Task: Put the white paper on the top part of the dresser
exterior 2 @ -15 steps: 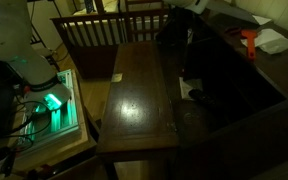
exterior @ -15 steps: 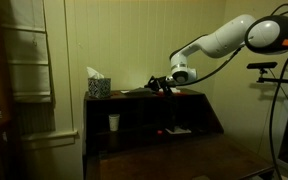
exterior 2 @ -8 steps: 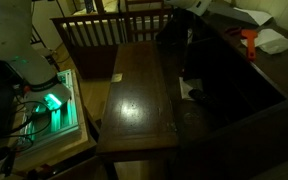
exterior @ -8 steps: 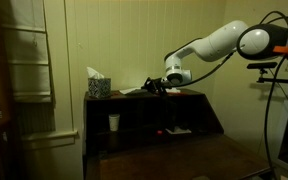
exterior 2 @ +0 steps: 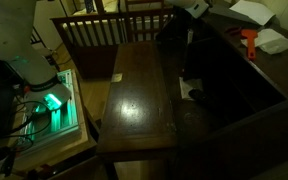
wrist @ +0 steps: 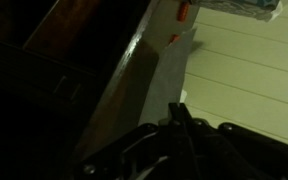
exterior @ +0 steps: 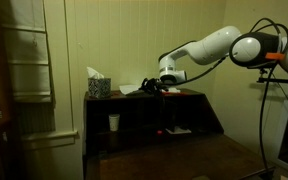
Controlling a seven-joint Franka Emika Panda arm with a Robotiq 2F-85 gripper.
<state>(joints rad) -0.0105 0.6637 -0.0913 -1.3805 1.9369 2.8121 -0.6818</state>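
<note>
The patterned tissue box is on the dresser. Next, my gripper releases the white paper, now hanging just over the shelf, just beside it, on the dresser's top shelf (exterior: 132, 93) (wrist: 144, 78).
The white paper (exterior: 132, 89) hangs level just over the dark brown dresser's narrow top shelf (exterior: 191, 95); whether it touches the shelf is not clear. My gripper (exterior: 152, 86) holds it by its right edge, to the right of the tissue box. In the wrist view the gripper (wrist: 177, 122) is shut on the sheet (wrist: 162, 82), which runs away from the jaws along the dresser's top (wrist: 74, 60). In the top-down exterior view the white arm (exterior 2: 194, 8) shows and the paper is in sight at the top right.
A patterned tissue box (exterior: 98, 86) stands at the shelf's left end and also shows in the wrist view (wrist: 239, 8). A small white cup (exterior: 114, 122) sits in a cubby. The wall is close behind the shelf. An orange tool (exterior 2: 248, 40) lies near the arm.
The arm has moved left along the top shelf, carrying the paper closer to the tissue box. The gripper stays shut on the sheet.
</note>
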